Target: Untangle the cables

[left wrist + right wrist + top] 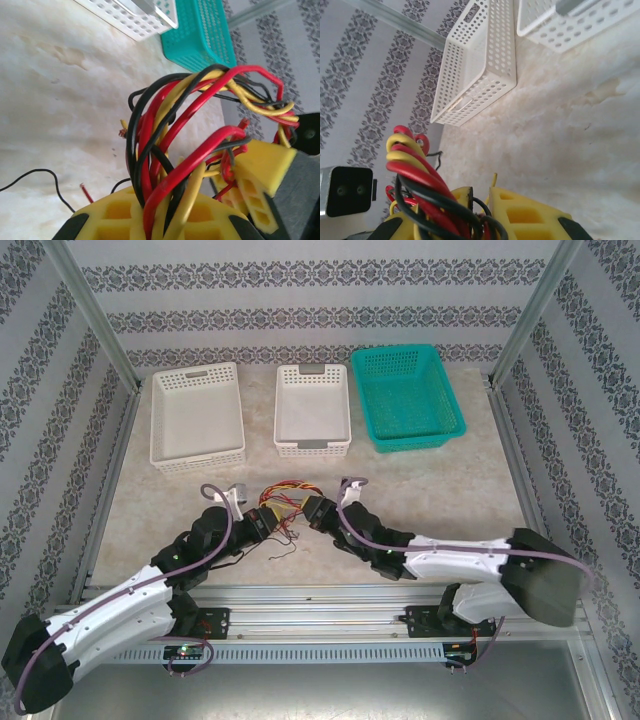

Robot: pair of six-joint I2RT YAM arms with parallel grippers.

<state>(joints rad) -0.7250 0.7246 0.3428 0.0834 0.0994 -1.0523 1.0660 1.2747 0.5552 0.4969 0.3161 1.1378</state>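
My left gripper is clamping a bunch of red, black and yellow cables, so it should open and take the yellow cable (189, 204) while my right gripper pulls the others.
The cables (285, 500) are a tangled bundle of red, yellow and black wires hanging just above the table's front centre, stretched between both grippers. My left gripper (266, 522) is shut on one end. In the left wrist view the strands (145, 130) run down between its yellow fingers (110, 212), and the right gripper's yellow fingers (262, 167) hold the far side. My right gripper (314, 512) is shut on the other end; red and black strands (415, 167) loop into the narrow gap at the right gripper (481, 197). A loose thin black wire (50, 180) lies on the table.
Three baskets stand at the back: a large white one (197, 415) on the left, a smaller white one (312, 410) in the middle, a teal one (405, 395) on the right. Metal rails run along the table's sides and front edge.
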